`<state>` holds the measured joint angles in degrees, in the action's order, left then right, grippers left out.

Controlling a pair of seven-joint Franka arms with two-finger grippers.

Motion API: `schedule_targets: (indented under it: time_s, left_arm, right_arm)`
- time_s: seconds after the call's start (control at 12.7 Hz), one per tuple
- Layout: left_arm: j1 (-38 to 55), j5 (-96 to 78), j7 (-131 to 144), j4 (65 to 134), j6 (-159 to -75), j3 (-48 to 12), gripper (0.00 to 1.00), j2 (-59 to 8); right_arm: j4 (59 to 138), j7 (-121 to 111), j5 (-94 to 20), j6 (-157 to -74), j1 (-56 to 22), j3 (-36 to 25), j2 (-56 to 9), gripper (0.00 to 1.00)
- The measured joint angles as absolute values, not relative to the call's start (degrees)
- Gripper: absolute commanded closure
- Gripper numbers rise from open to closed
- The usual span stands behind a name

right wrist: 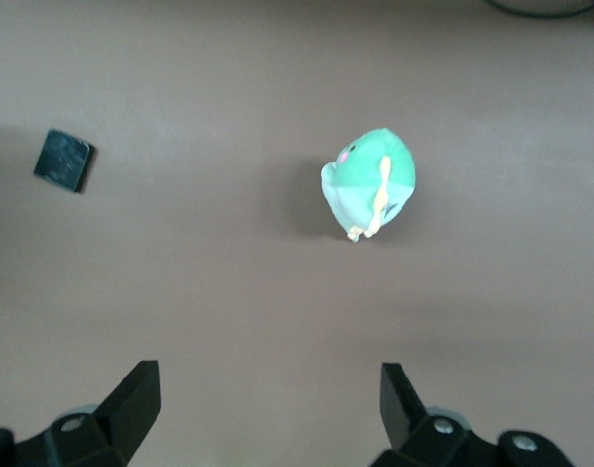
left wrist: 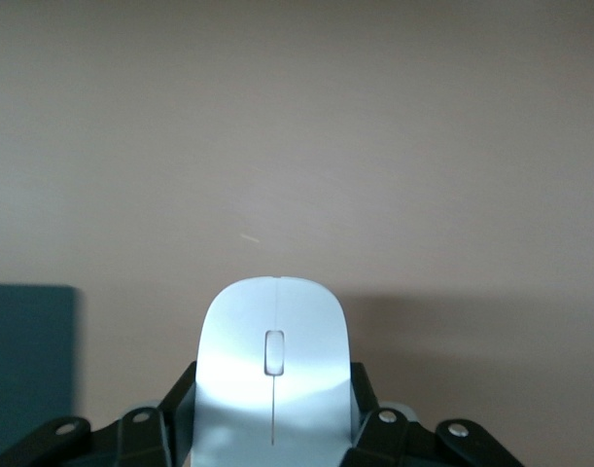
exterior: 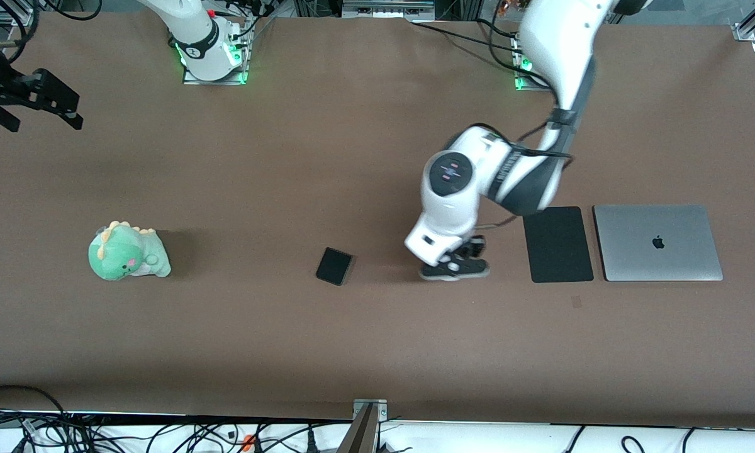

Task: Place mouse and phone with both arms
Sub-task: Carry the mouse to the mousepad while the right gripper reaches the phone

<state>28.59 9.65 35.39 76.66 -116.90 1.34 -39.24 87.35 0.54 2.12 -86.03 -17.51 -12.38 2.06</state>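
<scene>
The robot's left gripper needs to release the white mouse near the middle of the black mouse pad (exterior: 567,252). The mouse is now high above the table between phone and pad.
The white mouse (left wrist: 274,331) lies between the black fingers of my left gripper (left wrist: 273,413), which press on both its sides. In the front view the left gripper (exterior: 454,267) is high above the table, between the phone and the black mouse pad, and hides nearly all of the mouse. The phone (exterior: 335,266), a small glossy black rectangle, lies flat on the table near its middle; it also shows in the right wrist view (right wrist: 64,161). My right gripper (exterior: 55,104) is open and empty, up in the air at the right arm's end of the table (right wrist: 267,384).
A matte black mouse pad (exterior: 558,244) lies beside a closed silver laptop (exterior: 657,242) toward the left arm's end; the pad's corner shows in the left wrist view (left wrist: 29,370). A green dinosaur plush (exterior: 128,251) sits toward the right arm's end (right wrist: 369,183).
</scene>
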Motion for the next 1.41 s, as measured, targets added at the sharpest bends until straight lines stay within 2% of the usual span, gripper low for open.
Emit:
schedule_targets:
  time_s: [0.16, 0.39, 0.63, 0.79, 0.94, 1.02, 1.1, 1.18, 1.26, 1.41]
  left_arm:
    - [22.02, 7.89, 28.5, 78.04, -116.65, 1.26, 0.54, -39.18]
    - [14.3, 7.29, 18.52, 83.7, -116.82, 0.94, 0.56, -39.18]
    - [5.51, 6.38, 11.0, 90.16, -119.84, -2.39, 0.55, -37.96]
    - [0.99, 6.32, 6.85, 98.15, -126.33, -4.08, 0.53, -34.88]
    - [-1.28, 6.31, 4.41, 107.75, -137.72, -4.77, 0.53, -32.12]
    - [-1.62, 6.3, 3.88, 111.4, -142.13, -4.82, 0.48, -31.58]
    - [-1.76, 6.3, 3.7, 113.66, -144.73, -4.82, 0.32, -31.39]
    - [-1.87, 6.3, 3.55, 114.75, -145.84, -4.83, 0.04, -31.37]
    - [-1.94, 6.3, 3.4, 115.21, -146.17, -4.84, 0.0, -31.35]
    - [-2.02, 6.3, 3.29, 115.29, -146.25, -4.87, 0.0, -31.26]
  right_arm:
    - [88.1, -0.56, 2.11, -84.76, -18.26, -12.17, -0.12, 0.0]
    - [88.12, -0.16, 0.96, -85.36, -20.82, -11.99, -3.65, 0.0]
    - [88.4, 11.63, -0.69, -91.53, -27.19, -11.73, -8.84, 0.0]
    - [88.54, 21.03, -2.16, -98.47, -32.03, -11.54, -14.48, 0.0]
    - [88.14, 29.0, -5.0, -106.32, -35.16, -11.48, -20.75, 0.0]
    - [87.51, 32.75, -6.24, -108.98, -36.22, -11.48, -23.88, 0.0]
    - [86.68, 36.22, -6.82, -110.94, -37.02, -11.48, -26.87, 0.0]
    - [85.81, 39.19, -7.06, -112.84, -37.59, -11.49, -29.59, 0.0]
    - [84.94, 41.73, -7.24, -114.99, -38.06, -11.47, -32.07, 0.0]
    - [83.63, 46.21, -7.44, -120.64, -38.78, -10.78, -37.06, 0.0]
